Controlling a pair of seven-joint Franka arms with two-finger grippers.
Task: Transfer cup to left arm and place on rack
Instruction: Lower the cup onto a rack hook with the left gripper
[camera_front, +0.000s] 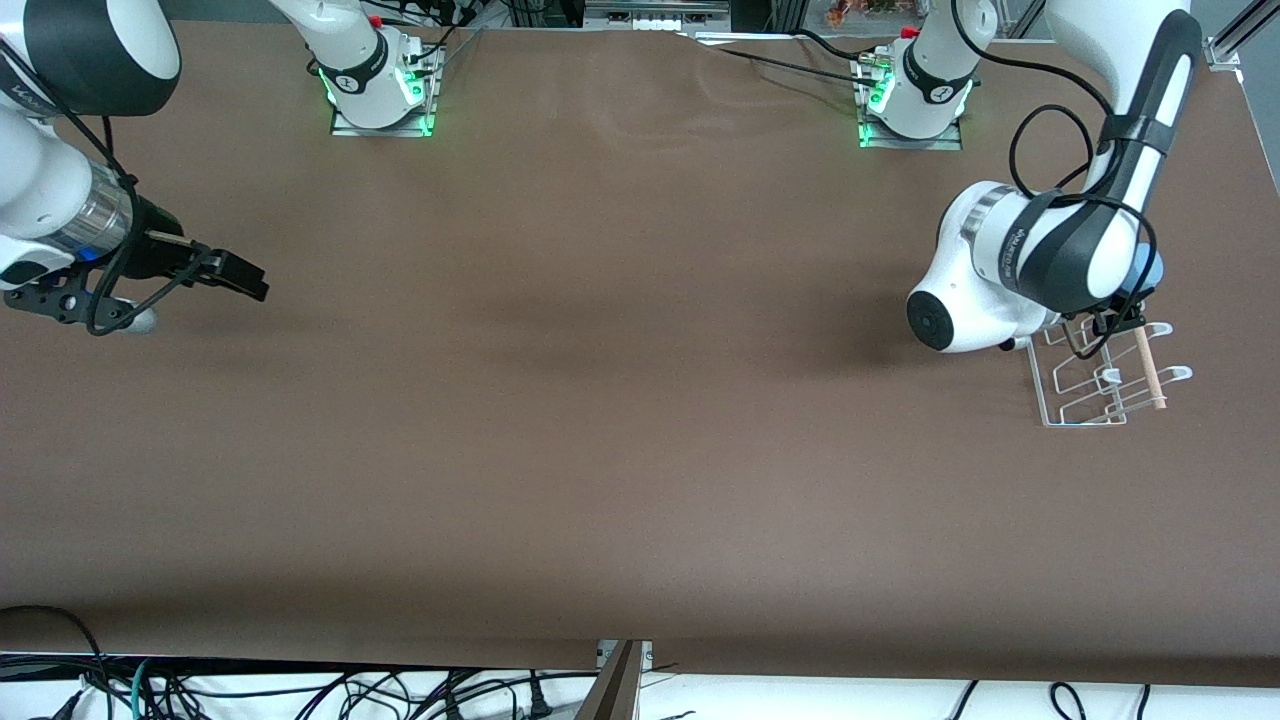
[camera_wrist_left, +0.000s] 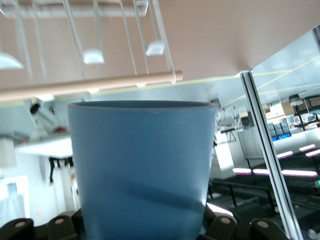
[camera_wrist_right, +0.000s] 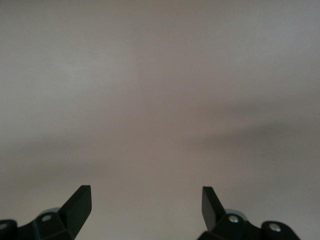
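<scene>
The robot's left gripper will release the light-blue cup on the far end of the white wire rack (camera_front: 1078, 302) (camera_wrist_left: 144, 40), closest to the arm bases.
The light-blue cup (camera_wrist_left: 142, 165) fills the left wrist view, with my left gripper shut on its lower part; the dark fingers (camera_wrist_left: 222, 226) show at its sides. Its rim points toward the white wire rack (camera_wrist_left: 135, 45) and the wooden rod (camera_wrist_left: 90, 86) across it. In the front view the left wrist hangs over the rack (camera_front: 1100, 385) at the left arm's end of the table and hides most of the gripper (camera_front: 1118, 320); only a sliver of cup (camera_front: 1152, 272) shows. My right gripper (camera_front: 240, 275) waits open and holds nothing over the table's other end, its fingertips (camera_wrist_right: 80, 202) spread wide.
The brown table (camera_front: 620, 400) stretches between the two arms. The arm bases (camera_front: 380, 90) stand along its edge farthest from the front camera. Cables lie below the near edge.
</scene>
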